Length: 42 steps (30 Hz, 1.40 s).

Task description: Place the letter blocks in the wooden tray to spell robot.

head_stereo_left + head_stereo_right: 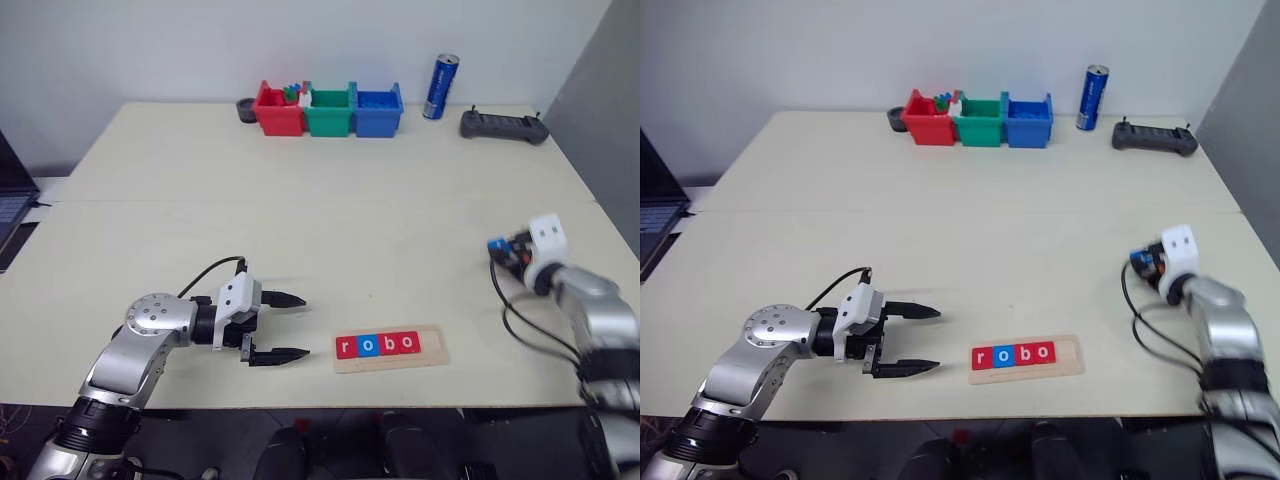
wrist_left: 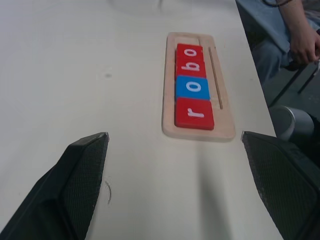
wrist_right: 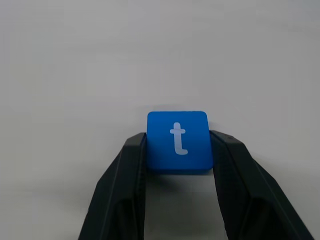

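Note:
My right gripper will release the blue t block on the bare table (image 1: 492, 326) just past the wooden tray's empty end.
The wooden tray (image 1: 433, 346) lies near the table's front edge and holds four letter blocks in a row: red r (image 1: 347, 347), blue o (image 1: 367, 346), red b (image 1: 388, 345), red o (image 1: 407, 343). Its right end is bare. My left gripper (image 1: 305, 326) rests just left of the tray, pointing at it, open with nothing between its fingers (image 2: 85, 170). Far right over the table, my right gripper (image 1: 503, 250) is shut on a blue t block (image 3: 177, 142), pinched by its two side edges with the letter facing up.
Red (image 1: 278, 112), green (image 1: 330, 112) and blue (image 1: 378, 112) plastic bins stand at the back, a dark round item (image 1: 246, 108) beside them. A blue can (image 1: 440, 87) and a black controller (image 1: 504, 126) sit back right. A person's hand (image 2: 302, 42) is beyond the table edge.

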Each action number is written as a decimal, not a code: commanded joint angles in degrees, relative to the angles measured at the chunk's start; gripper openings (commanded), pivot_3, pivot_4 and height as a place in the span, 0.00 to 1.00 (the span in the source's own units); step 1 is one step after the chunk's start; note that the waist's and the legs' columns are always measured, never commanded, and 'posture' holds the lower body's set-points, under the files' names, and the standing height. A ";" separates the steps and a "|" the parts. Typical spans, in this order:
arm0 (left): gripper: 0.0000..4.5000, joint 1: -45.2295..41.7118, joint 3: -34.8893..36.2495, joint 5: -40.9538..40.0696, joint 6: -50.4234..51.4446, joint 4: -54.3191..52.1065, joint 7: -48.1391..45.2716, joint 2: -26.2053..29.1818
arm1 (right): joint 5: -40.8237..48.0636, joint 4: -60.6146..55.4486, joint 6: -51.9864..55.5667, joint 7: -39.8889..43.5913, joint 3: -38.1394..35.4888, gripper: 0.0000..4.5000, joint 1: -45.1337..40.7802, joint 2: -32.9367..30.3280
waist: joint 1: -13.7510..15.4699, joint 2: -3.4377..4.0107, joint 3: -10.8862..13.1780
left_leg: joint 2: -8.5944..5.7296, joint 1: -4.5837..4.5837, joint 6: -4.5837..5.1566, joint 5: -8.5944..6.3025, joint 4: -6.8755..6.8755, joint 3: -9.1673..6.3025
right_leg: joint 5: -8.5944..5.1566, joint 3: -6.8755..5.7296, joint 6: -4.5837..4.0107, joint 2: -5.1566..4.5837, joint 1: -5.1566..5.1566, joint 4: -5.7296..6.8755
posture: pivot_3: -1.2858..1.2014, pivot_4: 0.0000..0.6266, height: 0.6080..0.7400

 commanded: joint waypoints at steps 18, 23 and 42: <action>1.00 -2.60 -0.57 -1.48 0.89 -1.34 -1.39 -0.09 | 6.81 -28.12 8.83 10.29 -3.65 0.33 23.73 -10.05 | 0.48 -0.19 0.11 | 0.02 0.22 0.04 0.04 0.11 0.32 | 0.11 0.31 0.12 0.09 0.15 -0.03 | 0.52 0.24 1.00; 1.00 -1.39 0.19 -1.62 0.62 -1.68 -1.00 0.31 | 10.50 -34.76 19.32 -1.02 -9.38 0.33 24.48 -0.09 | 0.54 -0.20 0.10 | 0.04 0.20 0.04 0.04 0.11 0.27 | 0.11 0.29 0.12 0.09 0.13 -0.02 | 0.52 0.24 1.00; 1.00 -2.10 -0.77 0.51 -8.09 7.91 -4.21 -1.46 | 6.02 -47.76 25.96 -30.21 -5.63 0.63 26.92 29.68 | 0.42 -0.23 0.01 | 0.09 0.20 0.03 0.04 0.03 0.27 | 0.06 0.26 0.12 0.11 0.05 -0.02 | 0.52 0.24 1.00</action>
